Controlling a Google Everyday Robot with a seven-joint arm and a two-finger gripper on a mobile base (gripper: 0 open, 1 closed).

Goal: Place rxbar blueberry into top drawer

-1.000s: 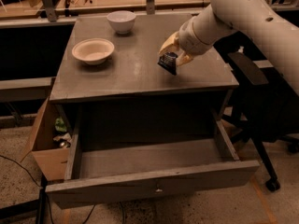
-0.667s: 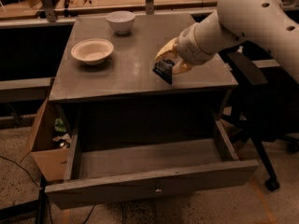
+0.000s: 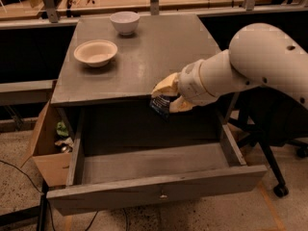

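Next, I release the rxbar blueberry on the drawer's bare bottom, just behind the front panel (image 3: 147,163) near its knob.
My gripper (image 3: 162,99) is shut on the rxbar blueberry (image 3: 159,105), a small dark navy bar held between the pale fingers (image 3: 166,84). It hangs at the front edge of the grey table top, just above the back of the open top drawer (image 3: 154,189). The drawer is pulled far out, with a small metal knob (image 3: 163,195) on its front panel. Its inside looks bare. The white arm reaches in from the right.
Two bowls stand on the table at the back left: a wide beige one (image 3: 96,52) and a smaller white one (image 3: 124,22). A cardboard box (image 3: 45,148) with clutter sits left of the drawer. A black chair base (image 3: 276,172) stands at the right.
The gripper has carried the bar from above the right part of the table top forward and left, down to the table's front edge above the open drawer.
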